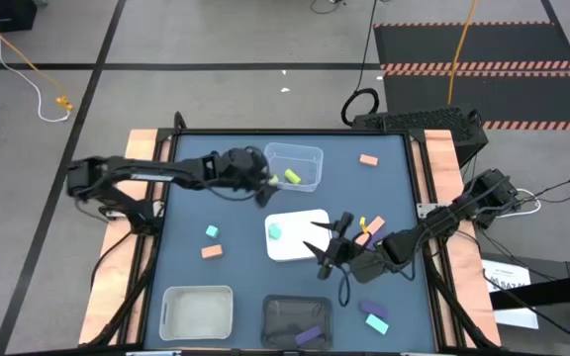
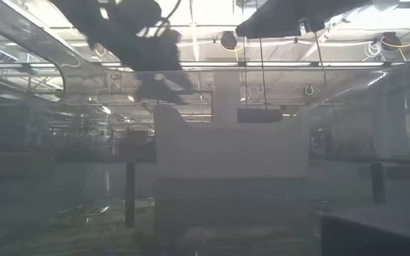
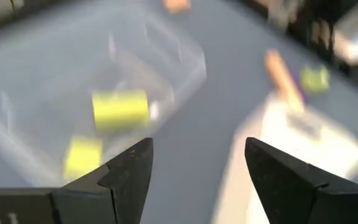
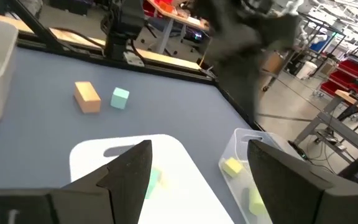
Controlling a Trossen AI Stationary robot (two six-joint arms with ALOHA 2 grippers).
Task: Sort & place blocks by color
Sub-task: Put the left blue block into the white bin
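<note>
The loose teal block [image 1: 212, 231] is beside the salmon block, above the deep white tray. My left gripper goes to it next and closes on its sides.
My left gripper [image 1: 262, 188] [image 3: 197, 146] is open and hovers at the near-left corner of the clear tray [image 1: 293, 166]. Two yellow-green blocks lie in that tray, a cylinder [image 3: 120, 107] and a cube [image 3: 83, 155]. My right gripper [image 1: 323, 242] [image 4: 197, 146] is open at the right edge of the flat white tray [image 1: 300, 242], which carries a teal block [image 1: 275, 231]. Loose on the table are two teal blocks [image 1: 212, 231], three salmon blocks [image 1: 210, 251] [image 1: 368, 159], a yellow one [image 1: 363, 223] and two purple ones. A purple block [image 1: 308, 336] sits in the black tray [image 1: 283, 314].
A deep white tray [image 1: 198, 311] stands at the near left of the table, with the black tray beside it at the near edge. Cables hang from both arms. Bare blue-grey table lies between the clear tray and the left-hand blocks. The low view shows a white tray wall [image 2: 230, 163], the dark shapes of the arms overhead and the lit ceiling.
</note>
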